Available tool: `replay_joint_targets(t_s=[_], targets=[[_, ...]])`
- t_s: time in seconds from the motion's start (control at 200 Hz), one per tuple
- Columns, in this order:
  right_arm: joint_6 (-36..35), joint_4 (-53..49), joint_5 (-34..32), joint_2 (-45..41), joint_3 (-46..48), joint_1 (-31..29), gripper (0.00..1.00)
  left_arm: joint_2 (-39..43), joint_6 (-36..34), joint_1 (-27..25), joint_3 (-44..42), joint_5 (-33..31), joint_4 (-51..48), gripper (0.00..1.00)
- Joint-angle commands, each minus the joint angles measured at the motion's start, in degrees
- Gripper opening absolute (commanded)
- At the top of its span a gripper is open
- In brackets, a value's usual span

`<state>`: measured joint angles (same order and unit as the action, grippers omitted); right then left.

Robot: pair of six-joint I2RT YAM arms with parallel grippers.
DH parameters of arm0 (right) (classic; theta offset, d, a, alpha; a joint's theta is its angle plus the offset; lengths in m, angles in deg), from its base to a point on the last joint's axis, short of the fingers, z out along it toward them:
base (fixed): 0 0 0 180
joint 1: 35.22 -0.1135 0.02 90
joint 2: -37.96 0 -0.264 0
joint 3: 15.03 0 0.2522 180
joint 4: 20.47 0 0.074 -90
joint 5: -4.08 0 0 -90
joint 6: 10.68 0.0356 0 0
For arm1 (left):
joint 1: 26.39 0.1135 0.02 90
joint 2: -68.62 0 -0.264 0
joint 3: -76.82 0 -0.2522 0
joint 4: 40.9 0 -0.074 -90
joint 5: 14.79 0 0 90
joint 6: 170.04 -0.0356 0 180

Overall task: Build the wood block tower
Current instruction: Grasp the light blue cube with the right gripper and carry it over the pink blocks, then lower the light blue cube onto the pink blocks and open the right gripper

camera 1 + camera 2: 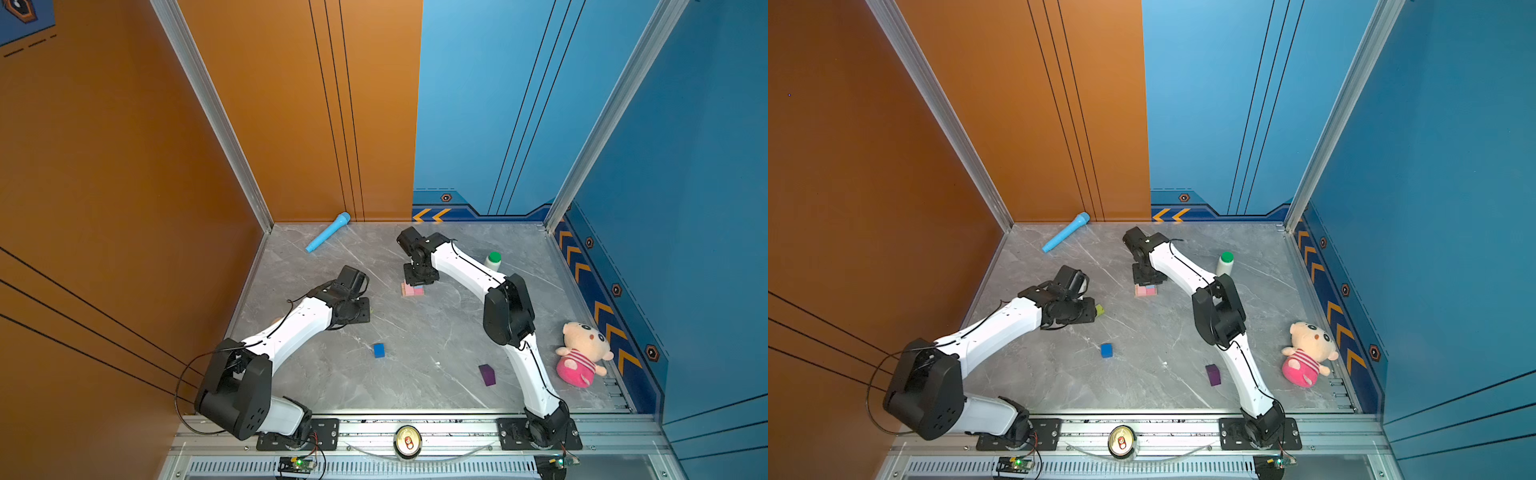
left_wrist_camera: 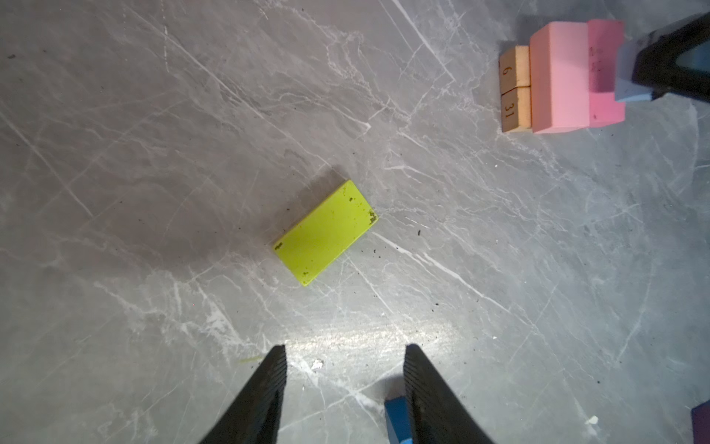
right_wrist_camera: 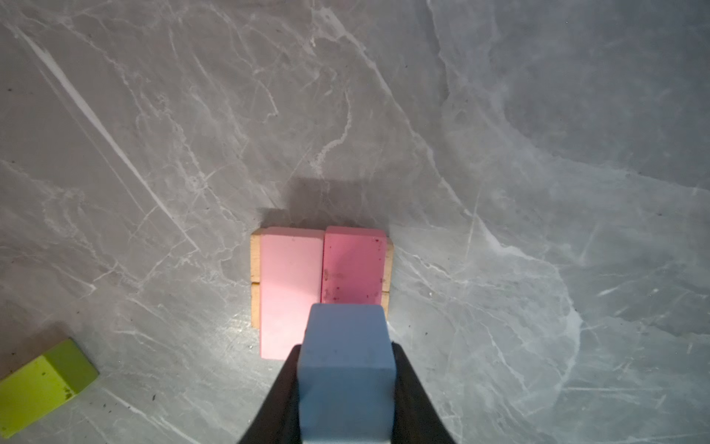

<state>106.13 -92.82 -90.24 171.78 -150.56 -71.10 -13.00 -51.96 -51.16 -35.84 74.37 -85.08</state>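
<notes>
The robot's right gripper will set the light-blue cube down on the near end of the darker pink bar point(image 1: 417, 286) point(image 3: 352, 329). The light-blue cube is held over that bar now.
The tower point(image 1: 412, 289) point(image 1: 1146, 290) is two tan bars point(image 2: 515, 88) with two pink bars point(image 3: 292, 284) laid across them. My right gripper point(image 3: 345, 348) point(image 1: 419, 276) is shut on the light-blue cube point(image 3: 345, 365) point(image 2: 630, 73) and holds it over the darker pink bar point(image 3: 353, 265). I cannot tell whether they touch. My left gripper point(image 2: 345, 348) point(image 1: 355, 309) hangs open and empty above the table, a little short of the lime-green bar point(image 2: 325, 232) point(image 1: 1099, 309). The dark-blue cube point(image 1: 379, 350) point(image 2: 397, 419) and the dark-purple block point(image 1: 487, 375) point(image 1: 1213, 375) lie loose nearer the front.
A long light-blue toy microphone point(image 1: 328, 232) lies at the back left by the wall. A white bottle with a green cap point(image 1: 493, 262) stands behind the right arm. A pink plush toy point(image 1: 582, 353) sits at the right wall. A can point(image 1: 408, 441) rests on the front rail.
</notes>
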Motion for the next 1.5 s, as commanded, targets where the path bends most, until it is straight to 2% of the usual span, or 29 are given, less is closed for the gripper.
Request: replay_joint_targets(t_s=[0.0, 0.921, 1.497], targets=[[-0.5, -2.3, -1.1, 0.9, -2.0, 0.5, 0.18, 0.7, 0.3, 0.6, -0.4, 0.7, -0.3, 0.52], [-0.6, -3.2, -0.2, 3.5, -4.8, 0.4, 0.23, 0.6, 0.3, 1.0, -0.8, 0.8, -0.1, 0.52], [-0.3, -3.4, 0.5, 4.2, -5.0, 0.1, 0.29, 0.8, 0.2, 1.3, -1.1, 0.9, -0.1, 0.52]])
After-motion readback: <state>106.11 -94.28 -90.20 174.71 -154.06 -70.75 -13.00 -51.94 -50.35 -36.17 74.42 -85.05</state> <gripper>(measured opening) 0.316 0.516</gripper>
